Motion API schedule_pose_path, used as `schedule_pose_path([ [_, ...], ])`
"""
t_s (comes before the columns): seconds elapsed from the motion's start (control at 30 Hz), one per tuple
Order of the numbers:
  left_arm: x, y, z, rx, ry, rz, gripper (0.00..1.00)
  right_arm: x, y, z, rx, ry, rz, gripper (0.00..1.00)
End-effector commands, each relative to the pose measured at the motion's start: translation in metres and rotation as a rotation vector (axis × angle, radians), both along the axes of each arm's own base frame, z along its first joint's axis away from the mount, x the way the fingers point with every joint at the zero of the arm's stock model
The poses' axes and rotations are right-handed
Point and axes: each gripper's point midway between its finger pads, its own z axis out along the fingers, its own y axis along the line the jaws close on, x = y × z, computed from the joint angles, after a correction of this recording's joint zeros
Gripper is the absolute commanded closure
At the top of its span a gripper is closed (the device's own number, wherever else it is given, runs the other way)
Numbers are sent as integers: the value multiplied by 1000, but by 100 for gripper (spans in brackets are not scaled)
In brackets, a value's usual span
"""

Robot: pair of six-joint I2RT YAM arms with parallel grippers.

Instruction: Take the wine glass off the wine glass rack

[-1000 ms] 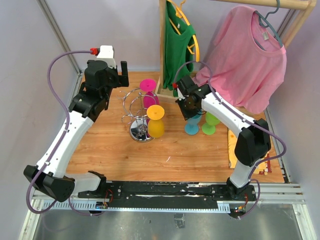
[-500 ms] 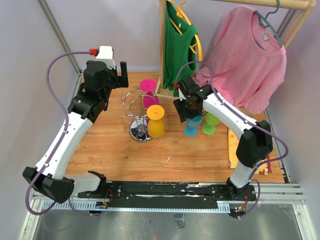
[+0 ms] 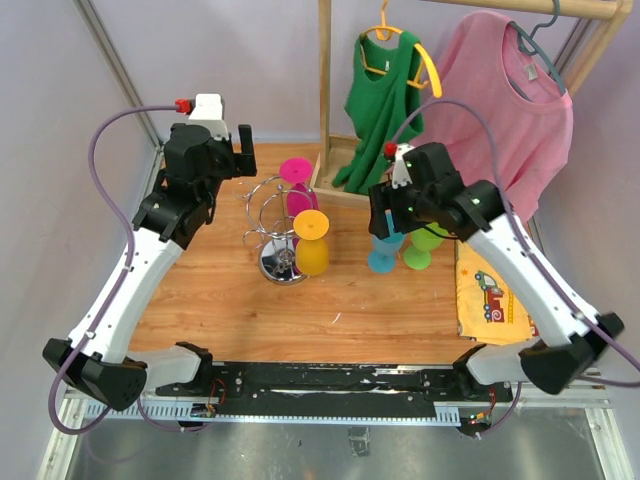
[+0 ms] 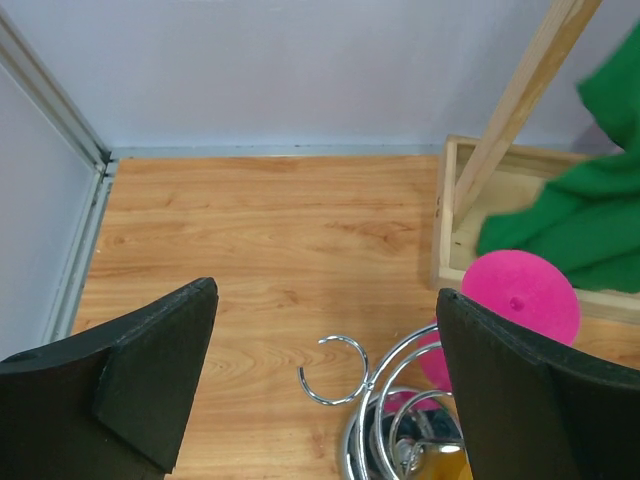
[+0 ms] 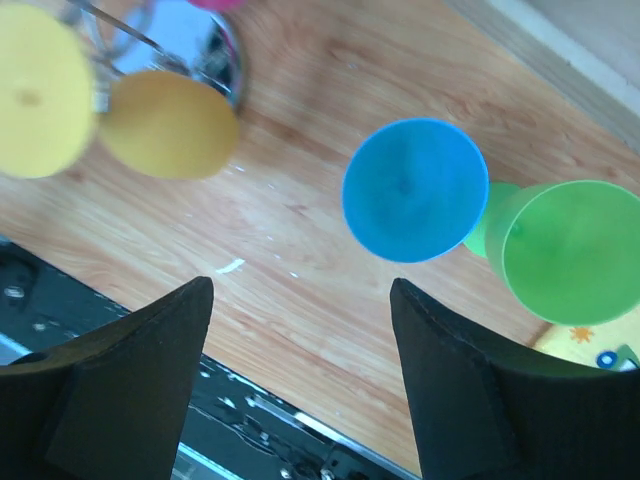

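The pink wine glass hanging from the wine glass rack is next, and my left gripper should close on the edge of the upturned foot [image 3: 283, 168] [image 4: 467, 285] of that glass.
The wine glass rack [image 3: 270, 215], a shiny wire stand on a round chrome base, is at the table's middle left. A yellow wine glass [image 3: 311, 245] hangs on its near right loop and a pink wine glass [image 3: 297, 178] on the far side. My left gripper [image 3: 236, 152] is open, up and to the left of the rack, and its view shows an empty loop [image 4: 338, 370] and the pink glass [image 4: 520, 295]. My right gripper [image 3: 385, 220] hangs open above a blue glass [image 3: 384, 255] that stands on the table beside a green glass [image 3: 422, 245]. Nothing is between its fingers [image 5: 300, 385].
A wooden clothes rack [image 3: 325, 90] stands at the back with a green shirt [image 3: 385, 110] and a pink shirt [image 3: 500, 110] on hangers. A yellow printed cloth [image 3: 490, 295] lies at the right. The table's front rail [image 3: 330, 380] runs along the near edge.
My right gripper opened, letting go of the blue glass, and lifted away as its arm swung out to the right. The green shirt swung back to the right. The left arm barely moved.
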Motion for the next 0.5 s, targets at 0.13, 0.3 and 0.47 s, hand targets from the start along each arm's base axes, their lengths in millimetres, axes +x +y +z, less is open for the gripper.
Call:
schedule_pose_path([
  [0.13, -4, 3, -5, -27, -9, 5, 4, -23, 22, 73, 270, -105, 50, 25],
  [0.3, -5, 1, -2, -35, -13, -7, 4, -17, 21, 49, 210, -69, 46, 20],
  [0.47, -7, 0, 0, -36, -15, -18, 4, -12, 27, 39, 204, -50, 60, 18],
])
